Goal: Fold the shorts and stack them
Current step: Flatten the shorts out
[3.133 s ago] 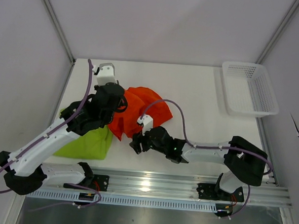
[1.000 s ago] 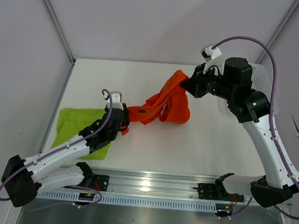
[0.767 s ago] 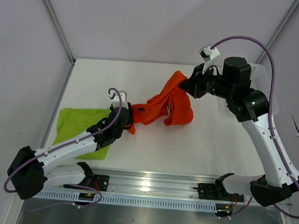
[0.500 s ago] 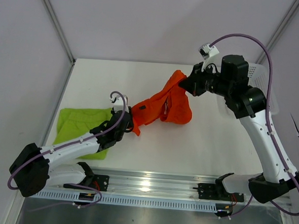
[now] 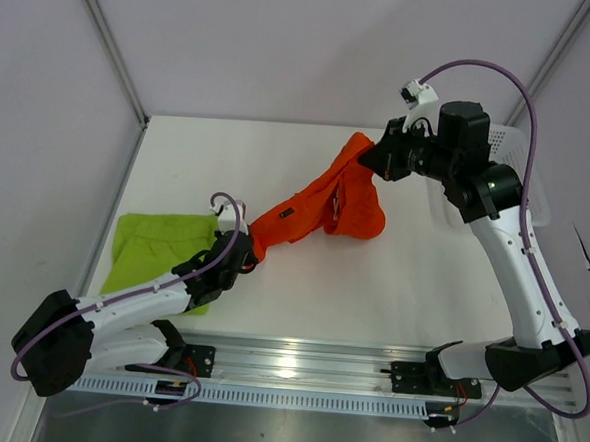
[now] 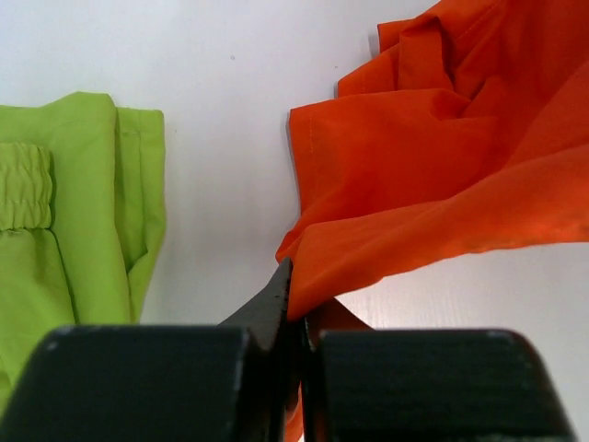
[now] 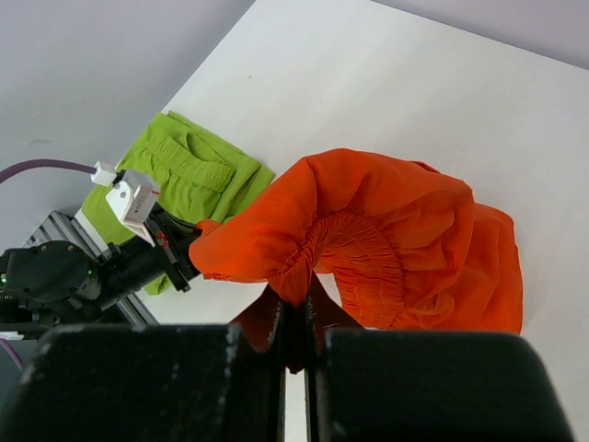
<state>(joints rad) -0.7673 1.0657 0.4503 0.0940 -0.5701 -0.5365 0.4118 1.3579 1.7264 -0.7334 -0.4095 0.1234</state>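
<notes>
Next, I let go of the orange-red shorts on the white table (image 7: 368,224) with my right gripper, between the lime green shorts and the basket. The orange-red shorts now hang stretched above the table.
The orange-red shorts (image 5: 329,195) hang stretched between my two grippers above the table. My right gripper (image 5: 364,157) is raised at the back and shut on their elastic waistband (image 7: 304,267). My left gripper (image 5: 250,258) is low near the table and shut on a lower corner of the orange-red shorts (image 6: 405,193). The lime green shorts (image 5: 158,251) lie folded flat at the front left, beside the left gripper (image 6: 296,304). In the left wrist view the lime green shorts (image 6: 74,212) sit to the left of the jaws. In the right wrist view they (image 7: 189,180) lie beyond the left arm.
A white mesh basket (image 5: 528,185) stands at the back right, mostly hidden behind my right arm. The white table (image 5: 392,277) is bounded by grey walls at the left and back, with a metal rail (image 5: 296,366) along the near edge.
My left gripper moved down, still shut on the corner of the orange-red shorts. The right gripper closed on the waistband and raised it, and the cloth has drawn out longer between them.
</notes>
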